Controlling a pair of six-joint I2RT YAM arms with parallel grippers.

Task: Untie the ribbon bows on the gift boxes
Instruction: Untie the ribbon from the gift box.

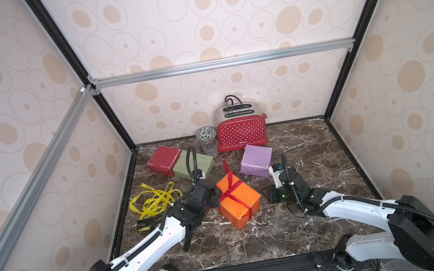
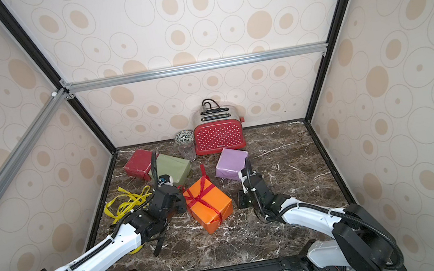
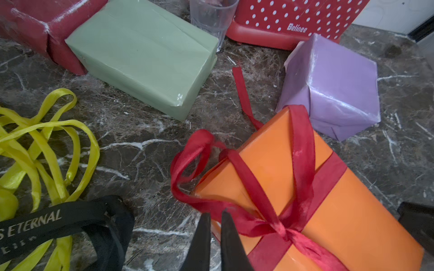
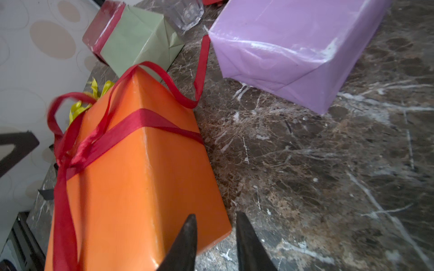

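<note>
I have my left gripper at the ribbon loop's lower edge, away from the knot, so I need to take the red ribbon (image 3: 260, 198) with it beside the knot before both grippers pull.
The orange gift box (image 1: 238, 202) lies mid-table with a red ribbon (image 1: 231, 194) crossed over it and knotted into a bow (image 3: 285, 228). One loop hangs off its left edge and one tail trails toward the back. My left gripper (image 3: 216, 213) is at the box's left side, its jaws nearly together on the lower edge of that loop. My right gripper (image 4: 216, 215) is open at the box's right corner, holding nothing. The dark red box (image 1: 163, 159), olive green box (image 1: 194, 165) and lilac box (image 1: 256, 159) carry no ribbon.
Loose yellow ribbons (image 1: 155, 200) and a black lettered ribbon (image 1: 148, 222) lie at the left by my left arm. A red dotted toaster (image 1: 242, 132), a clear glass (image 1: 209, 146) and a small bowl (image 1: 205, 133) stand at the back wall.
</note>
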